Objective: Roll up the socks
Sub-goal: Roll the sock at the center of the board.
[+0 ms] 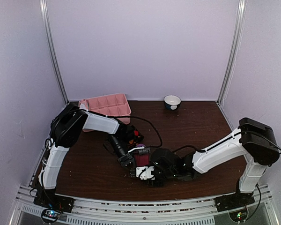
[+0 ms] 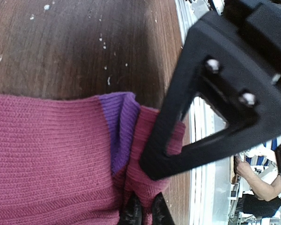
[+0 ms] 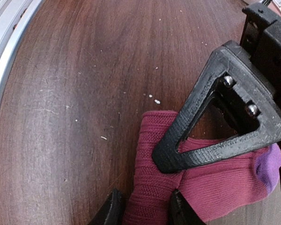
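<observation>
Next, my left gripper opens and takes the thick folded end [image 3: 149,190] while my right gripper holds it, because it pinches only a thin fold beside the purple patch.
A magenta-pink sock [image 1: 141,157] with a purple toe lies near the table's front middle, between both grippers. In the left wrist view the sock [image 2: 47,159] fills the lower left, and my left gripper [image 2: 145,212] is shut on a thin fold of it beside the purple patch [image 2: 121,131]. In the right wrist view my right gripper [image 3: 145,206] is shut on the sock's thick folded end [image 3: 152,187]. The two grippers [image 1: 130,166] [image 1: 143,171] nearly touch. A black argyle sock [image 1: 135,136] lies behind them, partly hidden by the left arm.
A pink compartment tray [image 1: 107,105] sits at the back left and a small bowl [image 1: 172,101] at the back middle. A black cable [image 1: 152,129] runs across the table. The metal front rail [image 1: 145,206] lies just below the grippers.
</observation>
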Robot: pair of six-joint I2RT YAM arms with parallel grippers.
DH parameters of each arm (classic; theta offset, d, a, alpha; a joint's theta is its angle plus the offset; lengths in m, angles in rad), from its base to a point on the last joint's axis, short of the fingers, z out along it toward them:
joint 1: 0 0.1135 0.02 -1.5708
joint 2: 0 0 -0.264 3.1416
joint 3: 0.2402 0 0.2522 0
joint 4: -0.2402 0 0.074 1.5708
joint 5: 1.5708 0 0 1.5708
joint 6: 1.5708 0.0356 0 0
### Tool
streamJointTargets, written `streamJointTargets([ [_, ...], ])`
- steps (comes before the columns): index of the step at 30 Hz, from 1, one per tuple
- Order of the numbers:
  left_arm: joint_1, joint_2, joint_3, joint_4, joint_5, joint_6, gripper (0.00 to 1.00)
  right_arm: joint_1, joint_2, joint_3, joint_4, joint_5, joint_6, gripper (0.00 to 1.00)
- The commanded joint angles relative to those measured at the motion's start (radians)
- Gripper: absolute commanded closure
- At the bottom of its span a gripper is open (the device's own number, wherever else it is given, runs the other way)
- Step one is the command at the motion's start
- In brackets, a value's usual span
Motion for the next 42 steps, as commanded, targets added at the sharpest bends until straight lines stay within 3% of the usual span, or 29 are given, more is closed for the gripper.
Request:
streamJointTargets([
  [1,0.011,0.055,-0.014,0.000,-0.177,0.036,0.93,-0.012,0.036,0.006,-0.019,-0.029,0.018,0.68],
  [10,0.025,-0.063,-0.097,0.084,-0.154,0.063,0.59,-0.077,0.116,0.018,-0.065,-0.107,0.085,0.79],
  [12,0.046,-0.119,-0.133,0.125,-0.127,0.064,0.47,-0.088,0.125,0.020,-0.086,-0.137,0.100,0.84],
  [16,0.114,-0.277,-0.266,0.313,-0.087,-0.001,0.43,-0.095,0.120,0.019,-0.120,-0.190,0.139,0.92],
  [18,0.141,-0.359,-0.318,0.387,-0.101,-0.028,0.26,-0.094,0.122,0.017,-0.130,-0.208,0.167,0.94],
  [19,0.149,-0.385,-0.334,0.407,-0.107,-0.034,0.24,-0.096,0.125,0.020,-0.139,-0.212,0.182,0.96],
  [27,0.162,-0.503,-0.405,0.473,-0.148,-0.045,0.31,-0.101,0.143,0.085,-0.255,-0.264,0.297,1.00],
  [30,0.162,-0.514,-0.406,0.449,-0.216,0.007,0.40,-0.131,0.191,0.127,-0.309,-0.336,0.372,1.00],
  [34,0.174,-0.564,-0.457,0.494,-0.217,0.014,0.41,-0.194,0.280,0.186,-0.360,-0.462,0.505,1.00],
  [42,0.141,-0.623,-0.546,0.575,-0.233,0.036,0.41,-0.295,0.309,0.148,-0.258,-0.578,0.746,1.00],
])
